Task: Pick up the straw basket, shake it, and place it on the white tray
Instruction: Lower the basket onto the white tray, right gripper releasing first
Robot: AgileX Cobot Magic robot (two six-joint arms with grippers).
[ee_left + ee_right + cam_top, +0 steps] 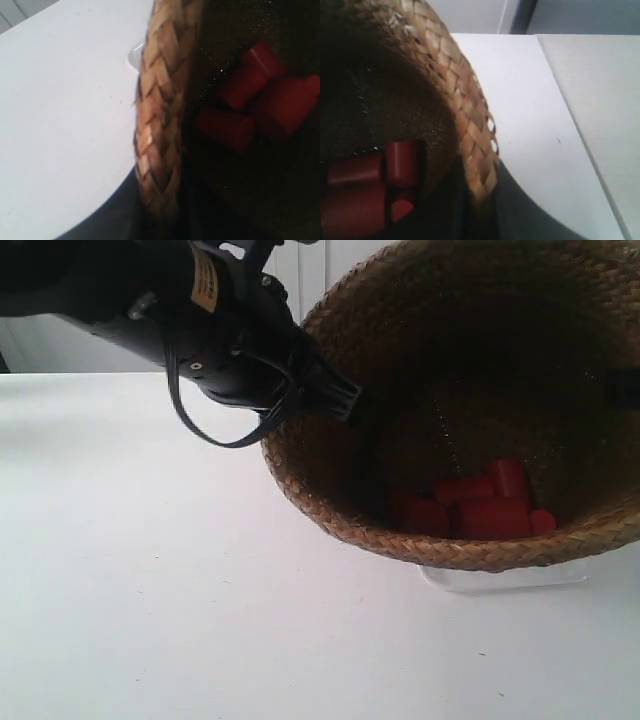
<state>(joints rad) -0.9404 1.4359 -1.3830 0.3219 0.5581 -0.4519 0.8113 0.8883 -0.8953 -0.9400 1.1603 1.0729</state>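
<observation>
The robot's left gripper needs to release the straw basket on the white tray point(484, 528), just behind the near edge of the tray.
The straw basket point(330, 475) fills the exterior view's right, tipped so its dark inside faces the camera. The arm at the exterior view's left has its gripper point(345, 400) clamped on the braided rim. In the left wrist view my left gripper point(160, 210) is shut on the basket's rim point(160, 100), one dark finger on each side. My right gripper point(480, 200) pinches the basket's rim point(470, 135) the same way. A strip of the white tray point(500, 578) shows just below the basket, and its corner point(134, 54) peeks past the rim. Whether basket and tray touch is hidden.
Several red cylinders point(490, 505) lie inside the basket, also seen as red cylinders point(250, 100) and red cylinders point(365, 185) in the wrist views. The white table point(150, 590) stretches left and forward; its edge point(580, 135) runs past my right gripper.
</observation>
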